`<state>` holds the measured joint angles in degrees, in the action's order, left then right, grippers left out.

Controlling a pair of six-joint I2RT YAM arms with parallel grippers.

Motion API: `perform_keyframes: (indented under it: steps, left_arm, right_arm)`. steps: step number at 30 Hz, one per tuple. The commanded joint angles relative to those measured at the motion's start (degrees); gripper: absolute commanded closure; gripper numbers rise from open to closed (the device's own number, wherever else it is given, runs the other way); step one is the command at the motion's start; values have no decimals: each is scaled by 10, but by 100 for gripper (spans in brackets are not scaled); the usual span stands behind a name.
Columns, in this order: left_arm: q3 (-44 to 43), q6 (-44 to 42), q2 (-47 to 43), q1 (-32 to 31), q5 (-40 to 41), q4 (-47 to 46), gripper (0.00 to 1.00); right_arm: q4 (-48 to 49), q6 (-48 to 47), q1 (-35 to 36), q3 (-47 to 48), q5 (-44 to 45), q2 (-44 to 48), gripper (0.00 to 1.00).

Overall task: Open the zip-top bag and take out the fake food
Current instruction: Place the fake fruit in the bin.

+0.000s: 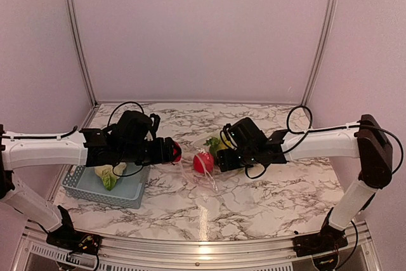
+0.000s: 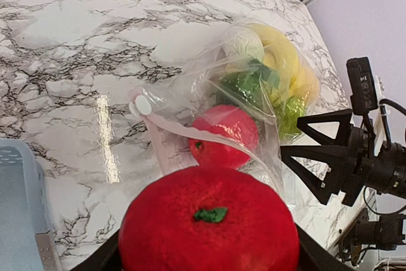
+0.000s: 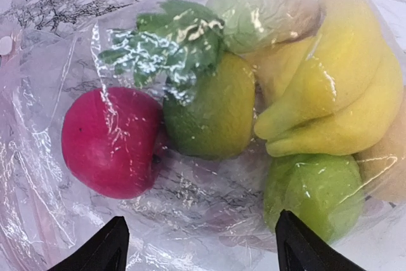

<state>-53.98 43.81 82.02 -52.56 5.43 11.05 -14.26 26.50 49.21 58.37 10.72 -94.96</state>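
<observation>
I should release the red tomato from my left gripper in the light blue basket (image 1: 127,176) beside the pale green cabbage.
The clear zip-top bag (image 1: 212,160) lies at the table's middle, its pale zip strip (image 2: 155,132) toward my left arm. Fake food shows through it: a red apple (image 3: 111,141), a yellow-green mango (image 3: 212,115), yellow bananas (image 3: 336,93), a green pear (image 3: 317,195) and leafy greens (image 3: 171,42). My left gripper (image 1: 166,150) is shut on a red tomato (image 2: 209,226), held just outside the bag's mouth, left of the bag. My right gripper (image 3: 203,252) stands open right over the bag's far end, with the fingertips (image 3: 108,249) spread wide.
A light blue lattice basket (image 1: 130,193) stands at the front left, under my left arm, with a pale green cabbage (image 1: 108,174) in it. The right arm (image 2: 355,157) shows at the right of the left wrist view. Walls close the back and sides.
</observation>
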Motion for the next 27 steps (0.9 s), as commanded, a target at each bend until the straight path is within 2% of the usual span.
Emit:
perform_keyframes:
  steps: [1,7,12,19,27]
  left_arm:
    - [37,26,-72,0,65,53,39]
    - [99,71,-170,22,135,91,38]
    - [149,93,-199,69,131,74,38]
    - [192,93,-165,132,89,9,38]
    - [202,91,-101,148,59,-50,38]
  right_arm:
    - [-14,-1,-3,30,7,16,23]
    - [-18,-2,-1,42,9,26,23]
    - [-31,-5,1,49,17,42,23]
    - [-40,-3,1,44,25,67,23]
    - [-45,-3,1,40,26,72,22]
